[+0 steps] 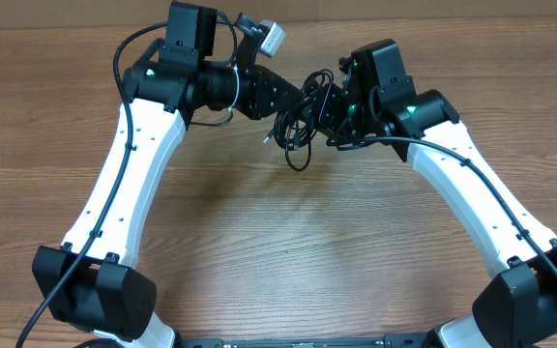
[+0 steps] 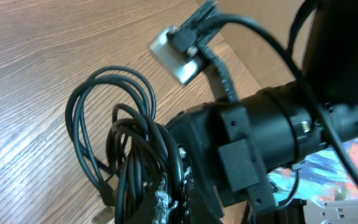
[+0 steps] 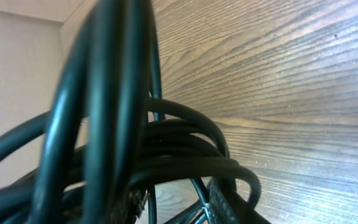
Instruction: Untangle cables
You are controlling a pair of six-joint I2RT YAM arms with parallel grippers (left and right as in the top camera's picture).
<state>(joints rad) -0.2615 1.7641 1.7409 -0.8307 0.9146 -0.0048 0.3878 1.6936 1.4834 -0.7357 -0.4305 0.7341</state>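
Observation:
Crossing cable loops crowd over my right gripper's open fingers, so that gripper should back clear and then take the bundle (image 1: 305, 104) close beside my left gripper.
The cables (image 1: 300, 121) are a knot of thin black cords hanging between the two arms at the back middle of the table, with one loop drooping toward the front. My left gripper (image 1: 290, 106) is shut on the knot from the left. In the left wrist view the cables (image 2: 114, 124) loop out over the wood from my left gripper (image 2: 169, 199). My right gripper (image 1: 330, 114) meets the knot from the right. In the right wrist view the cables (image 3: 166, 143) fill the left half of the frame, packed between the fingers of my right gripper (image 3: 176, 200).
The wooden table (image 1: 288, 242) stretches out in front of the knot. The two white arm links (image 1: 129, 184) (image 1: 482, 203) slope down to black bases at the front corners. The right arm's black wrist body (image 2: 260, 137) sits close beside my left gripper.

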